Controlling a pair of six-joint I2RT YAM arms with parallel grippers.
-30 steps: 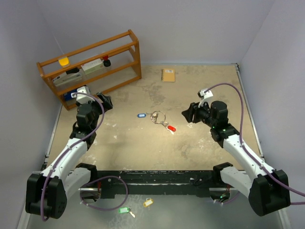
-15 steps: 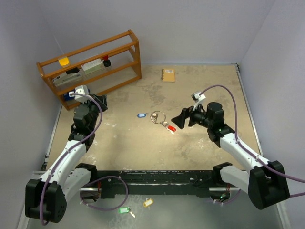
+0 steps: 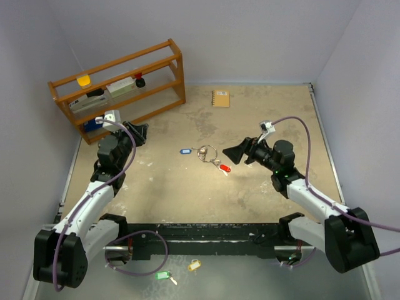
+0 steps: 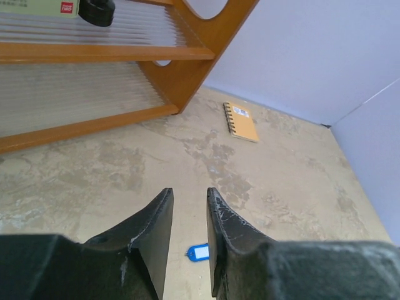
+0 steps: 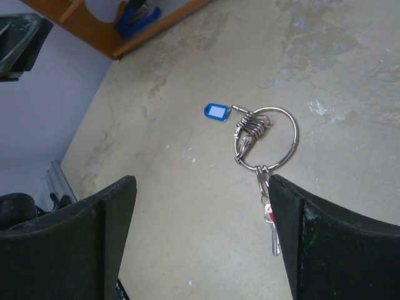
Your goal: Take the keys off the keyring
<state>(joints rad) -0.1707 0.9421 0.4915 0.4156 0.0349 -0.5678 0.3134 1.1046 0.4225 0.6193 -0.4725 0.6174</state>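
My right gripper will grip the silver loops (image 3: 217, 164) (image 5: 263, 194) of the red-tagged key, between the key's red tag and the keyring.
The keyring (image 3: 207, 152), a thin silver wire ring, lies mid-table with a blue-tagged key (image 3: 185, 150) to its left and a red-tagged key (image 3: 225, 168) to its lower right. In the right wrist view the keyring (image 5: 275, 134) carries a bunch of silver wire clips, the blue tag (image 5: 216, 110) lies to its left, and the red-tagged key (image 5: 269, 215) is half hidden behind one finger. My right gripper (image 3: 232, 153) (image 5: 201, 181) hangs wide open just right of the red tag, holding nothing. My left gripper (image 3: 141, 133) (image 4: 187, 195) is well left of the ring, its jaws a narrow gap apart and empty, with the blue tag (image 4: 199, 252) seen below it.
A wooden shelf (image 3: 119, 87) with small items stands at the back left, close to the left arm. An orange spiral notebook (image 3: 220, 98) lies at the back. A green tag (image 3: 162, 275) and a yellow tag (image 3: 194, 265) lie in front of the arms' base rail.
The right gripper has moved left toward the red tag and opened wide. The left gripper's jaws have narrowed from wide open to a small gap.
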